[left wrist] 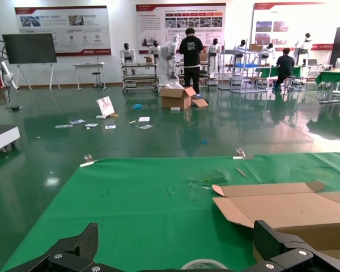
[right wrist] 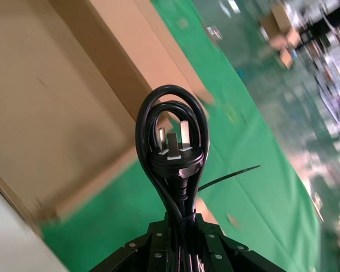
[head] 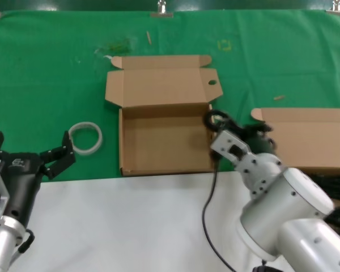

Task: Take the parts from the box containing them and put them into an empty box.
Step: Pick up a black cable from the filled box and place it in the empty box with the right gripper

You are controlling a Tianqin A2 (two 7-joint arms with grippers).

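My right gripper is to set the black power cord down on the bottom of the empty box (head: 152, 147), with its plug toward the white ring. The cord is now held beside the box.
The empty box (head: 164, 141) lies open at the middle of the green cloth; its lid has a small round hole (head: 212, 83). My right gripper (head: 229, 139) is shut on a black power cord (head: 215, 120), its loop at the box's right wall. In the right wrist view the cord's plug (right wrist: 171, 153) and loops stick out of the gripper (right wrist: 187, 226), beside the box (right wrist: 56, 113). The box containing the parts (head: 311, 141) is at the right, more black cords (head: 337, 195) showing behind my arm. My left gripper (head: 31, 153) is open and empty at the left.
A white roll of tape (head: 85, 137) lies left of the empty box, near my left gripper; its top shows in the left wrist view (left wrist: 204, 264). The white surface (head: 130, 226) lies in front. Small scraps (head: 148, 37) lie on the far cloth.
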